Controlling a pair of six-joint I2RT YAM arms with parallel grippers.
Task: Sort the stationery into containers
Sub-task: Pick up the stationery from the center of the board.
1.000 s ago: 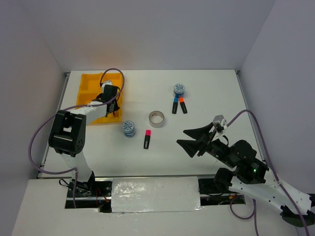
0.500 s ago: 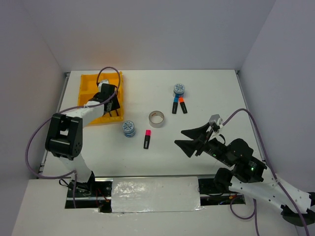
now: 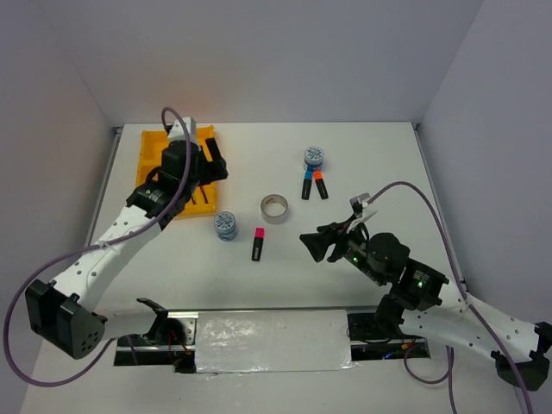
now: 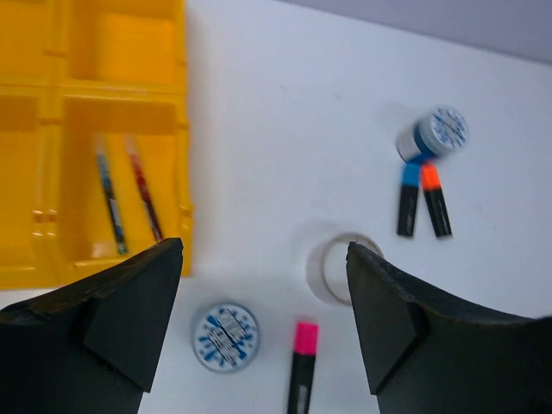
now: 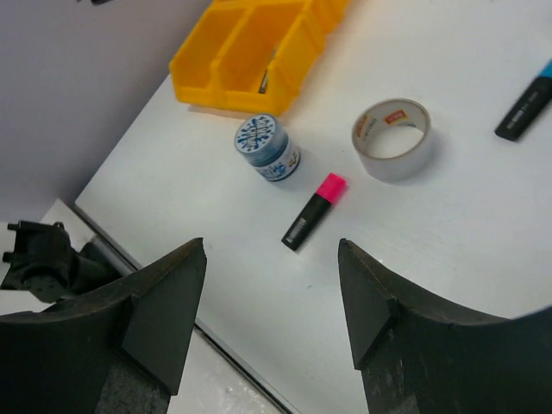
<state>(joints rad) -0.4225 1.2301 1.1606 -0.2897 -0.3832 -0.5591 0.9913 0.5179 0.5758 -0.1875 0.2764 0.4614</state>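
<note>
My left gripper needs to move to the silver-grey tape ring next, and there it will close on its side (image 3: 262,209) (image 4: 316,272) that faces the yellow tray.
The yellow tray (image 3: 153,145) stands at the far left, and a teal pen (image 4: 109,194) and a red pen (image 4: 144,190) lie in one of its compartments. My left gripper (image 3: 216,162) hovers open and empty over the tray's right edge (image 4: 112,52). On the table lie a blue-white jar (image 3: 226,225), a pink-capped highlighter (image 3: 258,244) and a silver-grey tape ring (image 3: 276,208). Farther back are a second jar (image 3: 315,156), a blue-capped highlighter (image 3: 306,185) and an orange-capped highlighter (image 3: 321,185). My right gripper (image 3: 312,244) is open and empty, to the right of the pink highlighter (image 5: 315,210).
The table's near edge with its metal rail (image 5: 224,345) runs just below the right gripper. White walls close the table in at the back and on both sides. The left arm's cable (image 3: 172,116) loops over the tray.
The left gripper has opened, lifted out of the tray and shifted right, while its arm swung out. The right gripper has moved left toward the pink highlighter.
</note>
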